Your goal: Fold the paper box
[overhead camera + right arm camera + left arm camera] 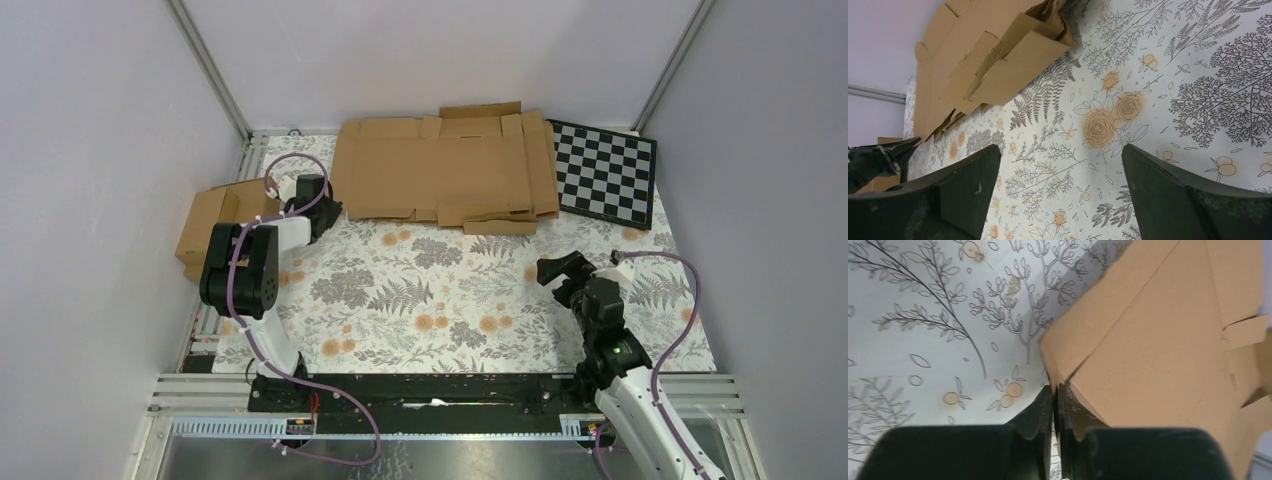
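The robot's right gripper will close on the cardboard's side edge point(556, 202) point(1065, 21) beside the checkerboard, near the cardboard's near corner.
The paper box point(440, 170) lies unfolded as brown die-cut cardboard at the back middle of the table. It looks like more than one layer, and I cannot tell the layers apart. My left gripper point(330, 210) is at its near-left corner. In the left wrist view the left gripper point(1054, 387) is shut, with a thin corner edge of the cardboard point(1158, 340) pinched between its fingers. My right gripper point(565, 272) is open and empty over the floral cloth at the right; in the right wrist view point(1058, 165) the cardboard's raised flaps point(1013, 60) lie well ahead.
A ready-made brown box point(205, 225) stands at the far left behind the left arm. A checkerboard point(605, 172) lies at the back right, next to the cardboard. Grey walls and metal rails close in the table on three sides.
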